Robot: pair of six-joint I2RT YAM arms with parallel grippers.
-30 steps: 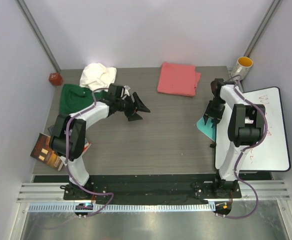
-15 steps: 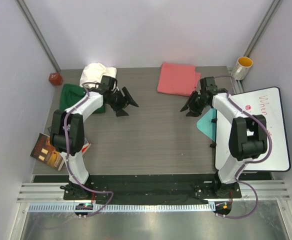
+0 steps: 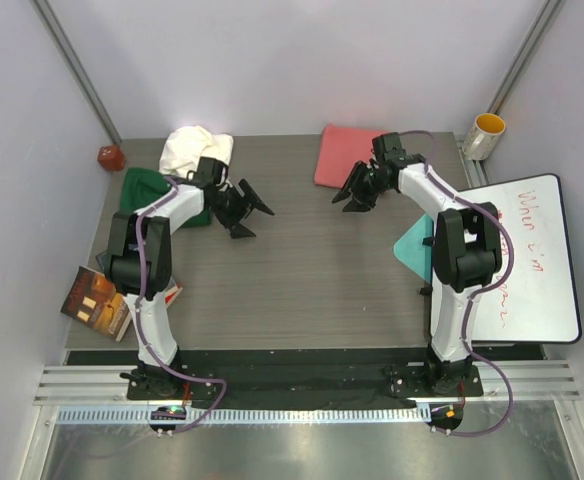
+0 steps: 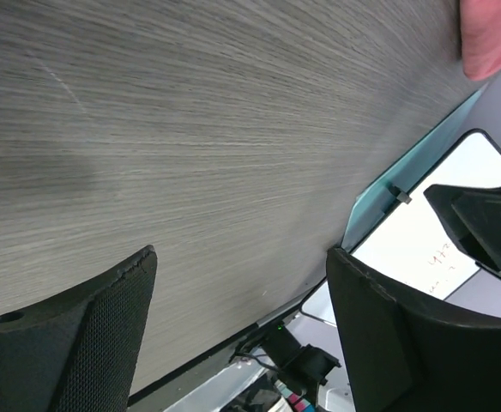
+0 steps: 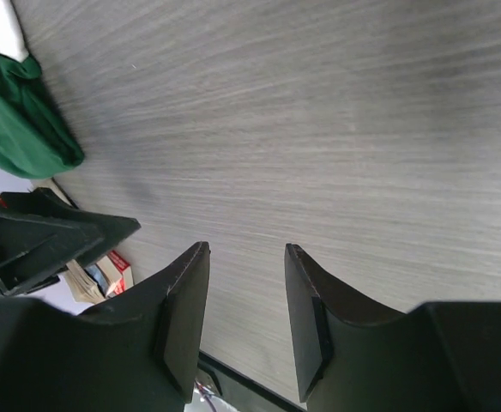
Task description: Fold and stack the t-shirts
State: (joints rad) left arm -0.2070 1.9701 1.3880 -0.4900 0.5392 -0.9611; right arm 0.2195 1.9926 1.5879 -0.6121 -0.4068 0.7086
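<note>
Next, my left gripper grips the crumpled white t-shirt on the near edge (image 3: 179, 171), at the spot where it meets the green t-shirt.
A crumpled white t-shirt (image 3: 194, 150) lies at the back left, with a dark green t-shirt (image 3: 150, 193) in front of it. The green shirt also shows in the right wrist view (image 5: 19, 124). A folded coral-pink t-shirt (image 3: 338, 155) lies at the back middle; its corner shows in the left wrist view (image 4: 495, 39). My left gripper (image 3: 255, 213) is open and empty, over bare table just right of the green shirt. My right gripper (image 3: 349, 193) is open and empty, at the near edge of the pink shirt. It points left.
A thin teal sheet (image 3: 414, 246) and a whiteboard (image 3: 517, 260) lie at the right. A yellow-lined cup (image 3: 487, 133) stands at the back right, a small red object (image 3: 110, 157) at the back left. Books (image 3: 100, 302) overhang the left front edge.
My right gripper has swung from over the teal sheet back and left to the pink shirt's edge. My left gripper has drawn back left toward the green shirt.
</note>
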